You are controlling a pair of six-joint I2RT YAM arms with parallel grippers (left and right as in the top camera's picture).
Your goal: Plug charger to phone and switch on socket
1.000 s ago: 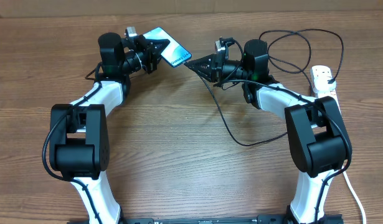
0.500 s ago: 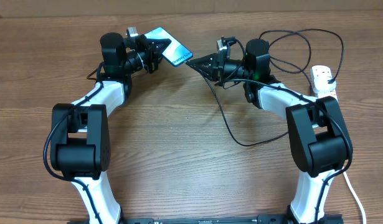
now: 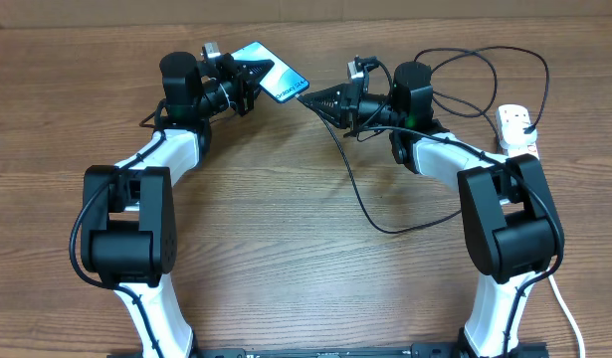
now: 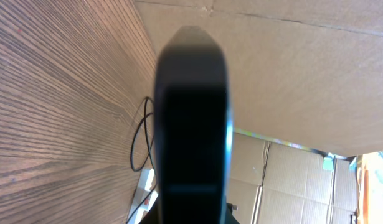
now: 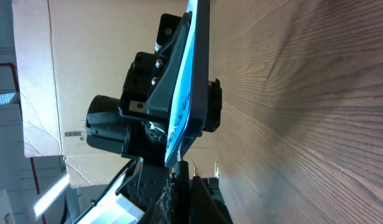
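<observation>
Next, I set the phone down with my left gripper on the bare table (image 3: 294, 148) between my arms, beside the black charger cable.
My left gripper (image 3: 248, 80) is shut on the phone (image 3: 272, 76) and holds it above the table at the back, its light blue screen up. The phone fills the left wrist view (image 4: 192, 124) as a dark edge-on shape. My right gripper (image 3: 310, 99) is shut on the connector tip of the black charger cable (image 3: 357, 189). In the right wrist view the tip (image 5: 182, 169) meets the bottom edge of the phone (image 5: 182, 99); I cannot tell whether it is inside the port. The socket (image 3: 517, 127) lies at the far right with the cable running to it.
The charger cable (image 3: 485, 60) loops over the table between the arms and behind the right arm. The socket's white cord (image 3: 564, 298) runs down the right edge. Cardboard boxes (image 4: 291, 74) stand behind the table.
The phone has shifted a little to the right, and the connector tip has stayed close to its lower edge. The right gripper has barely moved.
</observation>
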